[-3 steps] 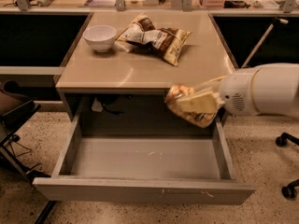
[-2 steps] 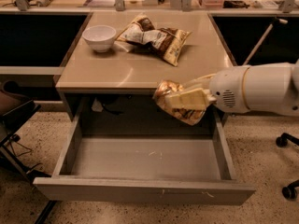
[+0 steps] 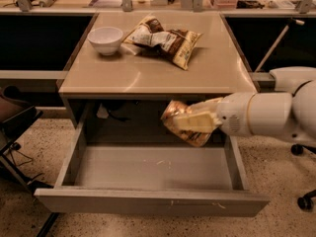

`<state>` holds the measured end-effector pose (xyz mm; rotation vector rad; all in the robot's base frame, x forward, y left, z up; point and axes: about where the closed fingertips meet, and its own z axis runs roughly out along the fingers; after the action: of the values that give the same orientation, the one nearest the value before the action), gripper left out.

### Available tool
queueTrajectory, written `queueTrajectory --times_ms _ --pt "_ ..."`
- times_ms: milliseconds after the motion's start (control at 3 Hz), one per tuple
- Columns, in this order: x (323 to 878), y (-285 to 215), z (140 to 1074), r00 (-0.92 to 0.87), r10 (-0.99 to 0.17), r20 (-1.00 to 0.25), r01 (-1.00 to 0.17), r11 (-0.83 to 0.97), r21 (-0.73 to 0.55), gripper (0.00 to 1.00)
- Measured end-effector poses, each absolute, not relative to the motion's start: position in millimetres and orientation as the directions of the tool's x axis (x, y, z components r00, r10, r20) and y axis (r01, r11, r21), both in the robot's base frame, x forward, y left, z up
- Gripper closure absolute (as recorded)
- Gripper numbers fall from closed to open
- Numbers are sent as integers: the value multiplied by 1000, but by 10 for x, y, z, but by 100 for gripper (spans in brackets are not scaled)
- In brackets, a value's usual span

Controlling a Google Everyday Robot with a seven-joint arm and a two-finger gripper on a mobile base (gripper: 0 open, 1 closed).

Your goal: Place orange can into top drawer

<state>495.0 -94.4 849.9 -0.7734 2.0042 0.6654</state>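
Observation:
My gripper is going to release the orange can on the rear middle part of the top drawer's grey bottom (image 3: 170,154). The can now hangs tilted above that drawer.
My gripper (image 3: 190,118) reaches in from the right and is shut on the orange snack bag, a crumpled shiny gold-orange bag held tilted between the pale fingers (image 3: 195,121). The bag hangs over the right rear part of the top drawer (image 3: 148,201), which is pulled wide open below the beige table (image 3: 153,75). The bag is above the drawer's grey floor and does not touch it.
A white bowl (image 3: 105,39) and a brown-and-white snack bag (image 3: 165,39) lie on the table's far half. The white arm (image 3: 271,115) spans the drawer's right side. Chair legs and wheels stand at the far left and right on the speckled floor.
My gripper has carried the bag leftward and slightly down, still over the open drawer.

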Motion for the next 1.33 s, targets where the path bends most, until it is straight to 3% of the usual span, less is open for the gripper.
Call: queueTrajectory --times_ms 667,1000,1333 --pt "5333 -663 6787 -544 -149 -826 -694 633 343 100" --pt "5335 -628 6683 -558 -136 -819 -689 625 365 100" --pt "5335 -628 6685 -557 -137 -819 -690 625 365 81"
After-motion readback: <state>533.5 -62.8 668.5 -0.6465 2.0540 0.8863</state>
